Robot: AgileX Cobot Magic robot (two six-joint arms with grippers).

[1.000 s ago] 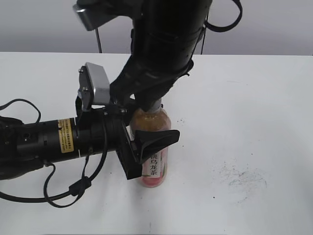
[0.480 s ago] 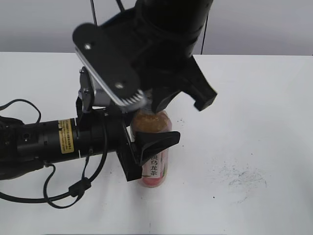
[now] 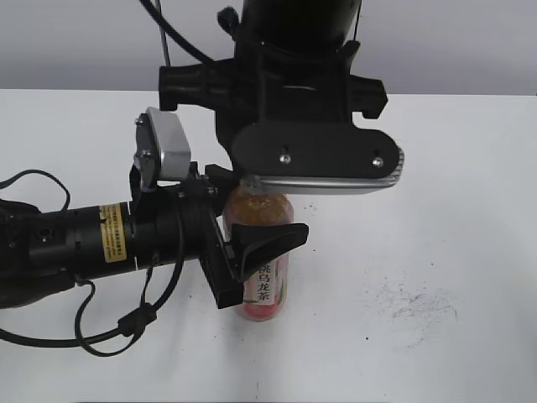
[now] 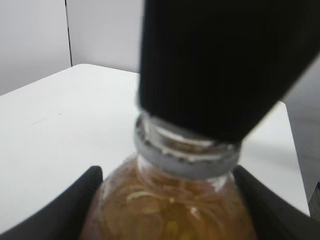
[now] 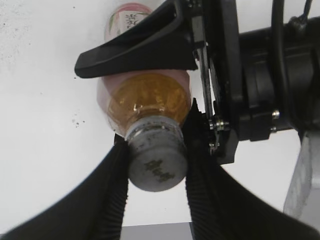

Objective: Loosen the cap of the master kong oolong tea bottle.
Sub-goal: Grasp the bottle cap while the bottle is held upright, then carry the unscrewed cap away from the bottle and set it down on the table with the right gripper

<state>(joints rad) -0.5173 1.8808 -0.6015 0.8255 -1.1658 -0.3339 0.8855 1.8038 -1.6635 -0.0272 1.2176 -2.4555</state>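
My right gripper will let go of the grey-white cap on the table, at the dark smudges' end [image 3: 394, 290] nearest the bottle.
The master kong oolong tea bottle [image 3: 265, 290] stands upright on the white table, amber tea above a pink label. My left gripper [image 3: 262, 228] is shut on its upper body; in the left wrist view [image 4: 170, 212] both black fingers press the bottle's [image 4: 165, 205] shoulders. My right gripper [image 5: 156, 175] comes down from above and is shut on the grey-white cap [image 5: 156, 167], with ribbed fingers [image 5: 112, 192] touching both its sides. In the exterior view the right wrist plate [image 3: 315, 164] hides the cap. In the left wrist view the bottle's clear neck and its ring show under a black finger.
The white table [image 3: 453, 143] reaches to a grey wall at the back. Dark specks and smudges [image 3: 411, 306] lie right of the bottle. The left arm's black cable [image 3: 109, 336] loops over the table near the front left.
The right wrist has turned about the bottle's axis over the cap, its plate swinging round to face the camera. The bottle and the left gripper have stayed in place.
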